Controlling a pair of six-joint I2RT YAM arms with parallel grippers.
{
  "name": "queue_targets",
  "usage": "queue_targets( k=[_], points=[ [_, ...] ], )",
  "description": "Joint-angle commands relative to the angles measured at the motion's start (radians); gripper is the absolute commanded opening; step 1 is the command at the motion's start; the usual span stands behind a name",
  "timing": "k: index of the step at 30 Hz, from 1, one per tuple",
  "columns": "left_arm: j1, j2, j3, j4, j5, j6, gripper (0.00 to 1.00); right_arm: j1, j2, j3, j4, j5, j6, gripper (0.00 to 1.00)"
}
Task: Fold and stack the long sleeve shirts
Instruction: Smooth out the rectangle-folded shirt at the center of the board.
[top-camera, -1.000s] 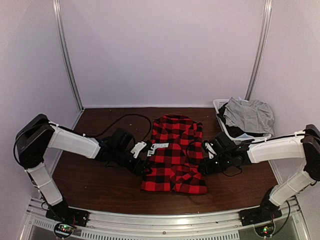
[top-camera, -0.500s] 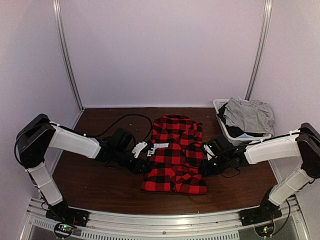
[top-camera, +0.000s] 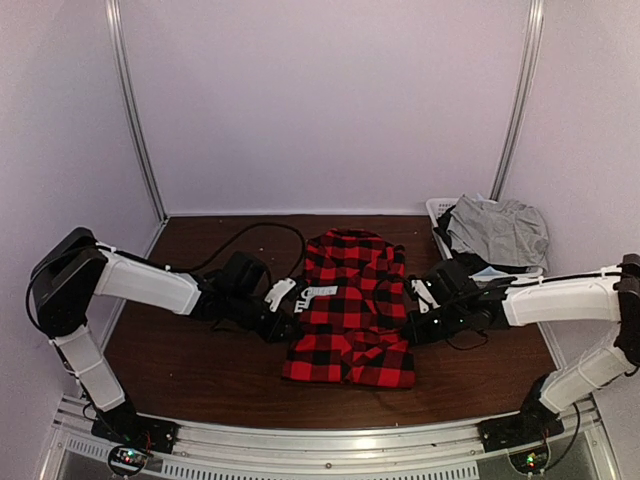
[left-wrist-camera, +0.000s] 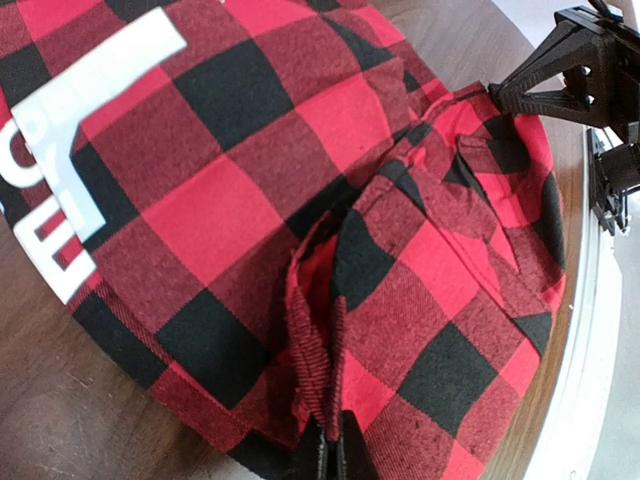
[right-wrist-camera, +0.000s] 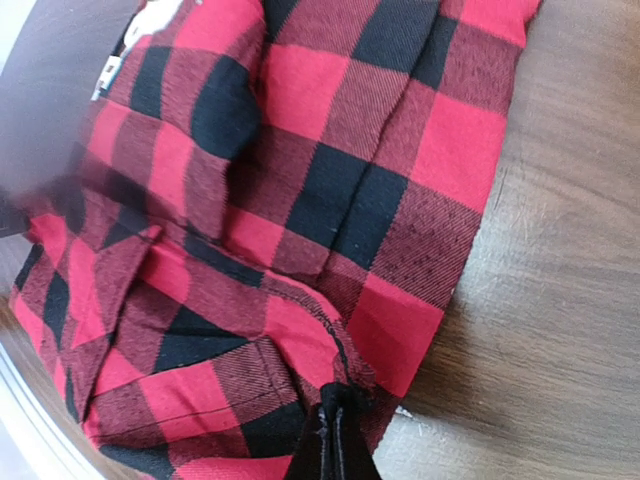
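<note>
My left gripper is at a fold where the shirt's folded layer bunches up, so it should open, take the shirt's near edge (top-camera: 316, 378) and pull the layer smooth.
A red-and-black check long sleeve shirt (top-camera: 350, 305) lies partly folded in the middle of the brown table (top-camera: 200, 370). It has a white printed patch (left-wrist-camera: 80, 120) near its left side. My left gripper (top-camera: 285, 325) is low at the shirt's left edge and shut on a pinched ridge of the fabric (left-wrist-camera: 325, 360); its jaws (left-wrist-camera: 332, 452) are pressed together on it. At the shirt's right edge my right gripper (top-camera: 412, 325) is shut on the cloth (right-wrist-camera: 300, 330), its jaws (right-wrist-camera: 335, 435) closed on a raised fold.
A white mesh basket (top-camera: 438, 212) at the back right holds a grey garment (top-camera: 495, 232) over dark clothes. A black cable (top-camera: 250, 238) loops over the table behind the left arm. The metal rail (top-camera: 330, 440) runs along the near edge.
Both grippers have closed from part open onto the shirt's side edges. The right gripper has shifted slightly right and the cloth there has bunched up.
</note>
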Motion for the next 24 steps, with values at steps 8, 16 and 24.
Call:
queue_targets(
  k=[8, 16, 24],
  points=[
    [0.006, -0.154, 0.095, -0.078, -0.081, 0.040, 0.00, -0.003, -0.122, 0.134, -0.118, 0.090, -0.082, 0.00],
    [0.043, -0.147, 0.120, -0.075, -0.143, 0.056, 0.00, -0.007, -0.136, 0.180, -0.135, 0.201, -0.127, 0.00],
    [0.061, 0.000, 0.190, -0.070, -0.222, 0.053, 0.00, -0.066, -0.008, 0.198, -0.046, 0.248, -0.181, 0.00]
  ],
)
